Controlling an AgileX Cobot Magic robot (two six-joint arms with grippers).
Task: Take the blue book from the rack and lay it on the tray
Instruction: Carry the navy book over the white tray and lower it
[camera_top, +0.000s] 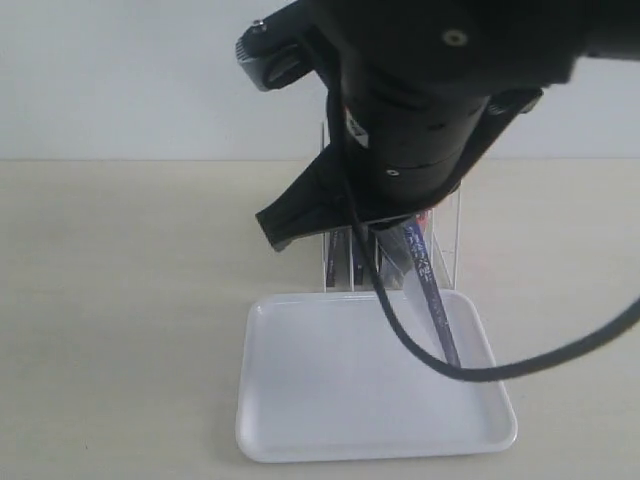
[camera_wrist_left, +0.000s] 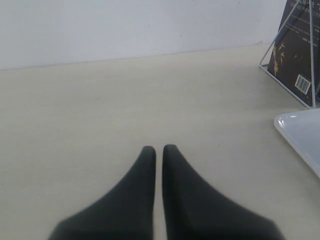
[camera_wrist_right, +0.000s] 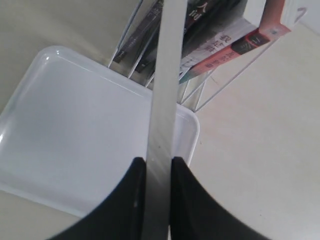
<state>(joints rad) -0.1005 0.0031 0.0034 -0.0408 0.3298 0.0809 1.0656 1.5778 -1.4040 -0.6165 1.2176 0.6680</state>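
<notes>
The blue book will lie flat across the middle of the white tray (camera_top: 379, 371) (camera_wrist_right: 102, 140) once my right gripper lets go of it.
The blue book (camera_top: 430, 290) is out of the rack (camera_top: 448, 235) and hangs tilted, its dark navy spine slanting down over the right part of the white tray (camera_top: 330, 400). My right gripper (camera_wrist_right: 159, 160) is shut on the blue book, whose pale page edge (camera_wrist_right: 164, 90) runs straight out between the fingers. Below it lie the tray (camera_wrist_right: 75, 130) and the rack wires (camera_wrist_right: 220, 85). Whether the book's lower end touches the tray I cannot tell. My left gripper (camera_wrist_left: 158, 148) is shut on nothing, low over the bare table to the tray's left.
A red-spined book (camera_wrist_right: 250, 42) and darker books (camera_wrist_right: 145, 35) still stand in the rack. The right arm's black body (camera_top: 420, 100) fills the upper exterior view and hides most of the rack. The left wrist view catches a rack corner (camera_wrist_left: 272, 52) and a tray corner (camera_wrist_left: 302, 132).
</notes>
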